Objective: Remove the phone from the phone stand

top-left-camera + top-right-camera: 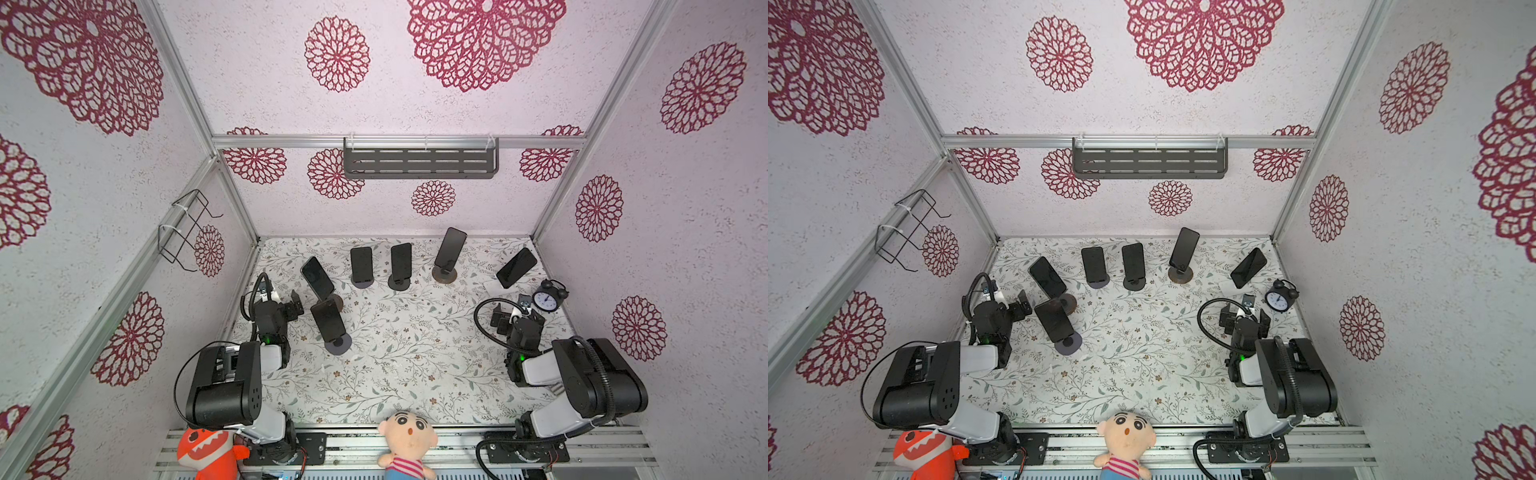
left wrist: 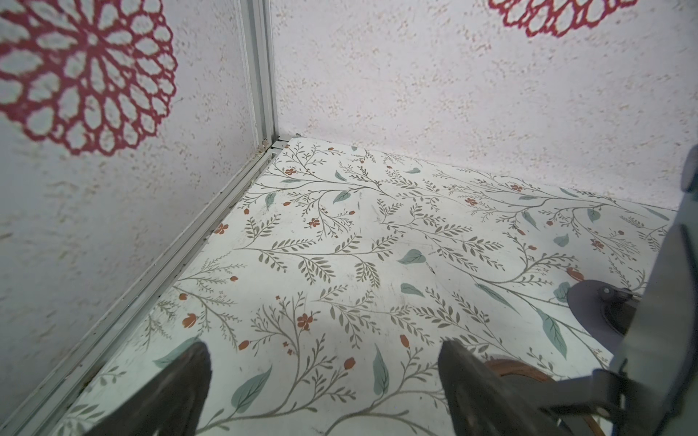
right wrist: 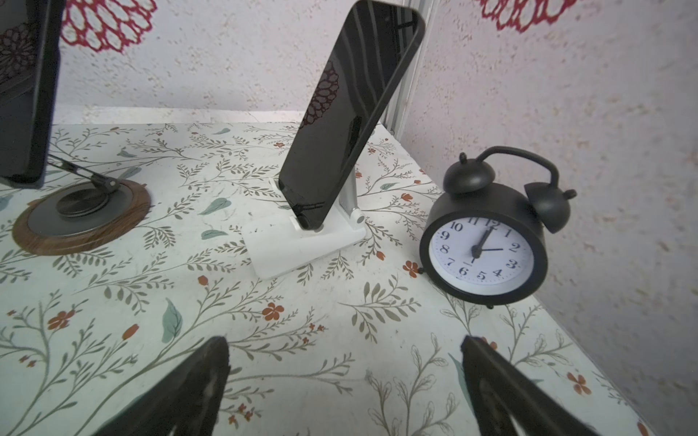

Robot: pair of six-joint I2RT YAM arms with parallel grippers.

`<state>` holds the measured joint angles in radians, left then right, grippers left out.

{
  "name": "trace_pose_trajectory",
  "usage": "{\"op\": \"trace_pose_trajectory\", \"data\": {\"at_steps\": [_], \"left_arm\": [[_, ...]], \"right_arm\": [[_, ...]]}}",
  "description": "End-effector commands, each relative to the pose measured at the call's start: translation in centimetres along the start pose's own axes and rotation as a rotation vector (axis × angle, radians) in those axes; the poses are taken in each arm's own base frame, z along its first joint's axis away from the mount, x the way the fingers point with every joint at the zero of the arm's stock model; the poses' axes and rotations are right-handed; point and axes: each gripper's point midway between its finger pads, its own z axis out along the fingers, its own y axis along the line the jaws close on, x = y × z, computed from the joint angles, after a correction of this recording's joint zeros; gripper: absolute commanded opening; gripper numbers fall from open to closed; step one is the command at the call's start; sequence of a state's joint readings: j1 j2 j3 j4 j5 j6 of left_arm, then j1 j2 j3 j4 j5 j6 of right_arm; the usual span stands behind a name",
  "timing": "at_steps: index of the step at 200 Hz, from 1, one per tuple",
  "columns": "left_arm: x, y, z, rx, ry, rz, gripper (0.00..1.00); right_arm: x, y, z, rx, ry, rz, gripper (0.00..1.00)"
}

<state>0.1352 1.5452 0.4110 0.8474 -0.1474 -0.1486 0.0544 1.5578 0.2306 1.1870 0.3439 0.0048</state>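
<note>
The phone on the grey round stand is next for my left gripper, which should go there and close on the phone's nearer long side (image 1: 318, 318).
Several dark phones lean on stands along the back of the floral table. Nearest my left gripper (image 1: 282, 300) is a phone (image 1: 328, 321) on a grey round stand (image 1: 338, 344); the gripper is open and empty beside it, facing the back left corner. My right gripper (image 3: 343, 345) is also open and empty, low over the table. It faces a phone (image 3: 351, 113) tilted on a white stand (image 3: 302, 249), seen in a top view as the phone (image 1: 516, 268) at the back right. Neither gripper touches a phone.
A black alarm clock (image 3: 487, 241) stands right of the white stand, near the right wall. A wood-rimmed stand (image 3: 79, 219) holds another phone (image 3: 22, 94). Two stand bases (image 2: 593, 313) sit close to the left gripper. Plush toys (image 1: 409, 444) sit at the front rail.
</note>
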Motion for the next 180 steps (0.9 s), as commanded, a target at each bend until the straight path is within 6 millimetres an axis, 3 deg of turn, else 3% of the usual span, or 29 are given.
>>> {"op": "trace_pose_trajectory", "data": {"at_steps": [1, 51, 71, 103, 137, 180], "left_arm": [[-0.8, -0.3, 0.4, 0.001, -0.017, 0.015, 0.97], [-0.9, -0.2, 0.3, 0.003, -0.024, 0.015, 0.97], [-2.8, 0.3, -0.6, -0.029, -0.025, 0.003, 0.97], [-7.2, 1.4, -4.3, -0.073, -0.084, -0.089, 0.99], [-10.5, -1.7, -8.0, 0.108, 0.029, -0.145, 0.96], [-11.2, -9.0, -11.3, 0.551, 0.098, -0.235, 0.87]], "right_arm": [[-2.0, 0.3, 0.4, -0.024, -0.053, 0.057, 0.99], [-2.1, 0.3, 0.2, -0.024, -0.060, 0.057, 0.99], [-2.8, 0.9, -0.1, -0.055, -0.065, 0.029, 0.99], [-4.5, 1.0, -1.6, -0.009, -0.007, 0.015, 0.99], [-7.1, 4.5, -4.9, -0.140, 0.177, 0.014, 0.99], [-8.5, 12.8, -10.3, -0.664, 0.354, 0.029, 0.99]]}}
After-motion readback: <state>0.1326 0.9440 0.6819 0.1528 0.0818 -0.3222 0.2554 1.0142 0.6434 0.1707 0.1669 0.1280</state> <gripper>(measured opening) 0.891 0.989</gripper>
